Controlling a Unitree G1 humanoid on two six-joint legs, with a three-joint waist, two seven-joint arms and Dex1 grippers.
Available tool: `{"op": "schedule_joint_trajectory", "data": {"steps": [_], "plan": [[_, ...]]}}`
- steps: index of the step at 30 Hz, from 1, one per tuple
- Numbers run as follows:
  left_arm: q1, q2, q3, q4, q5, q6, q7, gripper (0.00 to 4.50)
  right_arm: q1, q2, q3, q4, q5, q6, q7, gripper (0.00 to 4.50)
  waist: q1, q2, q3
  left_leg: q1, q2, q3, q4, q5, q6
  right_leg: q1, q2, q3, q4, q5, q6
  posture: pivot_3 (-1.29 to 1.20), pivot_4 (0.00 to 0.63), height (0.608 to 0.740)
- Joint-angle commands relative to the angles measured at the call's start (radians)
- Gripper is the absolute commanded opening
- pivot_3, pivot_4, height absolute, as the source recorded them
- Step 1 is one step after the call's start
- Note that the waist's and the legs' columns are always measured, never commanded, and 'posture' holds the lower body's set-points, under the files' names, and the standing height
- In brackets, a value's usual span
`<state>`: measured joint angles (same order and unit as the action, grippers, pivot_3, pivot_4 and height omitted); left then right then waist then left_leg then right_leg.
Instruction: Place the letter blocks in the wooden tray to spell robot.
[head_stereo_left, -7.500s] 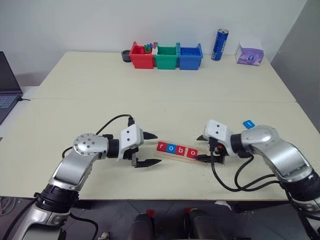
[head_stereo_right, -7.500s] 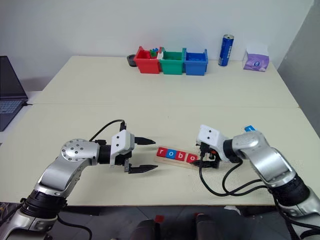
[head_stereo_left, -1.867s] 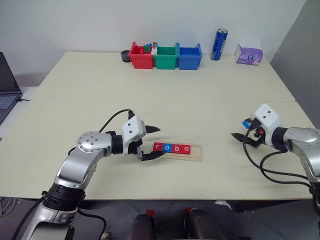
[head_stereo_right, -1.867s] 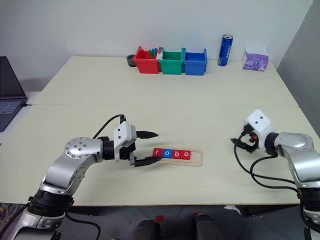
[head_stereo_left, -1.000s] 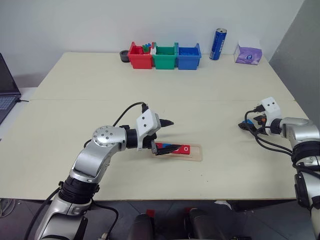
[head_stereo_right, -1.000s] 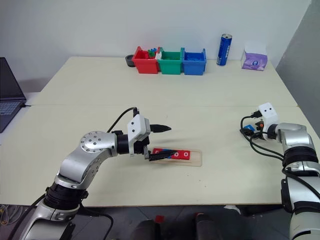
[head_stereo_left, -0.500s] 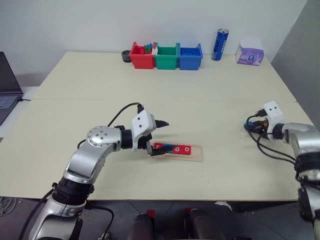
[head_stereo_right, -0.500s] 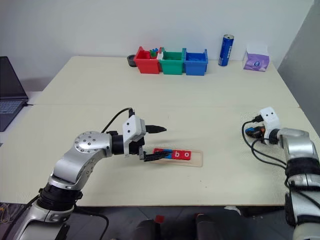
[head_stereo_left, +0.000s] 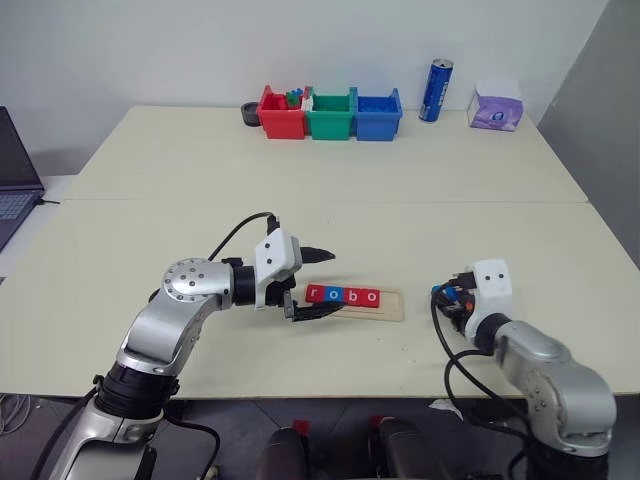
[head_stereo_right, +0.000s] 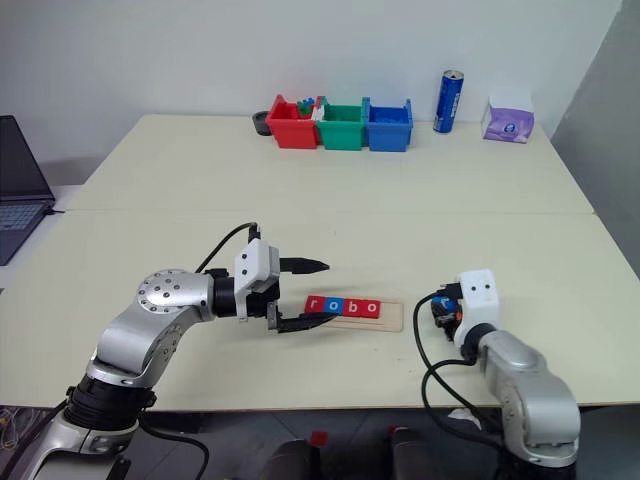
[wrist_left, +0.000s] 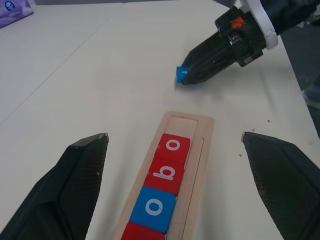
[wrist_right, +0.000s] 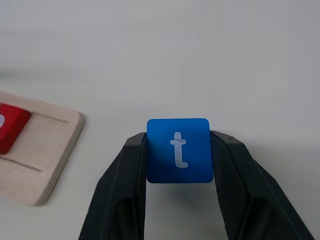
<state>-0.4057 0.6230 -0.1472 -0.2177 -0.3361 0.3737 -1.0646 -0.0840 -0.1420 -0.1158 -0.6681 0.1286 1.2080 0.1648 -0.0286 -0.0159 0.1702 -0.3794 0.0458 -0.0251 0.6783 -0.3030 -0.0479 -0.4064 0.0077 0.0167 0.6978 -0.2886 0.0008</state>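
Note:
The right gripper's finger covers the t block's side that faces red o, so the robot should put the block down and grip its top and bottom edges (wrist_right: 178, 121).
The wooden tray (head_stereo_left: 392, 303) lies near the table's front edge. In it sit the letter blocks red r (head_stereo_left: 316, 294), blue o (head_stereo_left: 337, 295), red b (head_stereo_left: 355, 296) and red o (head_stereo_left: 372, 297); the slot at its right end is bare. My left gripper (head_stereo_left: 336, 281) stands open at the tray's left end, one finger on each side of it. My right gripper (wrist_right: 178, 139) is shut on a blue block with a white t (wrist_right: 178, 150). It hovers just right of the tray (wrist_right: 55, 145), apart from it. The left wrist view shows that block (wrist_left: 181, 74) beyond the tray's far end.
Red (head_stereo_left: 283, 115), green (head_stereo_left: 331, 113) and blue (head_stereo_left: 379, 112) bins stand in a row at the back. A blue can (head_stereo_left: 435, 90) and a purple tissue pack (head_stereo_left: 497, 107) are at the back right. A laptop (head_stereo_left: 15, 170) sits at the left edge.
My right gripper shut on the blue t block at the table's far right and swung in with it, close to the tray's right end. The left gripper has risen and shifted a little.

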Motion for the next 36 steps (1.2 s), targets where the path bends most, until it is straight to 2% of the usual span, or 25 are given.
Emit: {"op": "schedule_joint_trajectory", "data": {"steps": [1, 9, 11, 18, 20, 23, 26, 29, 31, 34, 36], "plan": [[-0.022, 0.005, -0.001, 0.000, 0.005, -0.032, -0.016, 4.50, 0.020, 0.051, 0.014, -0.059, -0.025, 0.010, -0.077, 1.47, 0.000, 0.000, 0.000, 0.000, 0.000, 0.000, 0.000, 0.000, 0.000, 0.000, 0.000, 0.000, 0.000, 0.000, 0.000, 0.00, 0.150, 0.740], [-0.020, 0.003, -0.003, 0.015, 0.017, -0.054, -0.023, 4.50, 0.060, 0.144, 0.059, -0.065, -0.023, -0.008, -0.138, 1.47, -0.001, 0.000, 0.000, 0.000, 0.001, 0.000, -0.001, 0.000, 0.000, 0.000, 0.000, 0.000, -0.001, 0.000, 0.000, 0.00, 0.150, 0.740], [-0.019, 0.001, -0.006, 0.019, 0.020, -0.062, -0.023, 4.50, 0.065, 0.158, 0.060, -0.053, -0.024, -0.029, -0.149, 2.25, -0.002, 0.000, 0.000, 0.000, 0.001, 0.000, -0.001, 0.000, 0.000, 0.000, 0.001, 0.000, -0.001, 0.000, 0.000, 0.00, 0.150, 0.740], [-0.016, -0.005, -0.008, 0.024, 0.029, -0.073, -0.021, 4.50, 0.028, 0.178, 0.046, -0.064, -0.025, -0.066, -0.170, 4.49, -0.002, 0.000, 0.000, 0.000, 0.001, 0.000, -0.001, 0.000, 0.000, 0.000, 0.001, 0.000, -0.001, 0.000, 0.000, 0.00, 0.150, 0.740], [-0.016, -0.006, -0.007, 0.025, 0.030, -0.073, -0.020, 4.50, 0.003, 0.152, 0.062, -0.087, -0.029, -0.083, -0.163, 4.49, -0.002, 0.000, 0.000, 0.000, 0.001, 0.000, -0.001, 0.000, 0.000, -0.001, 0.001, 0.000, -0.001, 0.000, 0.000, 0.00, 0.150, 0.740], [-0.016, -0.008, -0.007, 0.023, 0.033, -0.070, -0.014, 4.50, -0.038, 0.039, 0.098, -0.112, -0.012, -0.136, -0.079, 4.49, -0.003, 0.000, 0.000, -0.001, 0.000, 0.000, -0.001, 0.000, 0.000, -0.001, 0.001, 0.000, -0.001, 0.000, 0.000, 0.00, 0.150, 0.740], [-0.018, -0.013, -0.006, 0.026, 0.038, -0.070, -0.008, 4.50, -0.080, -0.215, 0.163, -0.079, 0.042, -0.180, 0.145, 4.49, -0.003, 0.000, 0.000, -0.001, 0.000, 0.000, -0.001, 0.000, 0.001, -0.001, 0.001, 0.000, -0.002, 0.000, 0.000, 0.00, 0.150, 0.740], [-0.013, -0.021, -0.015, 0.016, 0.040, -0.066, -0.006, 4.50, -0.091, -0.469, 0.155, 0.006, 0.093, -0.348, 0.418, 4.49, -0.001, 0.000, 0.001, -0.001, 0.000, -0.001, -0.001, -0.001, 0.001, 0.000, 0.001, -0.001, -0.003, 0.000, 0.000, 0.00, 0.150, 0.740], [-0.014, -0.025, -0.020, 0.014, 0.045, -0.069, -0.006, 4.50, -0.110, -0.565, 0.131, 0.074, 0.139, -0.371, 0.527, 4.49, -0.001, -0.001, 0.001, -0.001, 0.000, -0.001, -0.002, -0.001, 0.001, 0.000, 0.001, 0.000, -0.004, 0.000, 0.000, 0.00, 0.150, 0.740], [-0.018, -0.029, -0.022, 0.015, 0.048, -0.068, -0.004, 4.50, -0.110, -0.713, 0.181, 0.171, 0.123, -0.488, 0.680, 4.49, -0.001, -0.002, 0.002, -0.001, 0.000, -0.001, -0.001, -0.001, 0.002, 0.000, 0.001, 0.000, -0.005, 0.000, 0.000, 0.00, 0.150, 0.740], [-0.017, -0.030, -0.023, 0.011, 0.049, -0.066, -0.002, 4.50, -0.130, -0.754, 0.212, 0.244, 0.096, -0.550, 0.721, 4.49, 0.000, -0.002, 0.002, -0.001, 0.000, -0.001, -0.001, -0.001, 0.002, 0.000, 0.001, 0.000, -0.005, 0.000, 0.000, 0.00, 0.150, 0.740]]}}
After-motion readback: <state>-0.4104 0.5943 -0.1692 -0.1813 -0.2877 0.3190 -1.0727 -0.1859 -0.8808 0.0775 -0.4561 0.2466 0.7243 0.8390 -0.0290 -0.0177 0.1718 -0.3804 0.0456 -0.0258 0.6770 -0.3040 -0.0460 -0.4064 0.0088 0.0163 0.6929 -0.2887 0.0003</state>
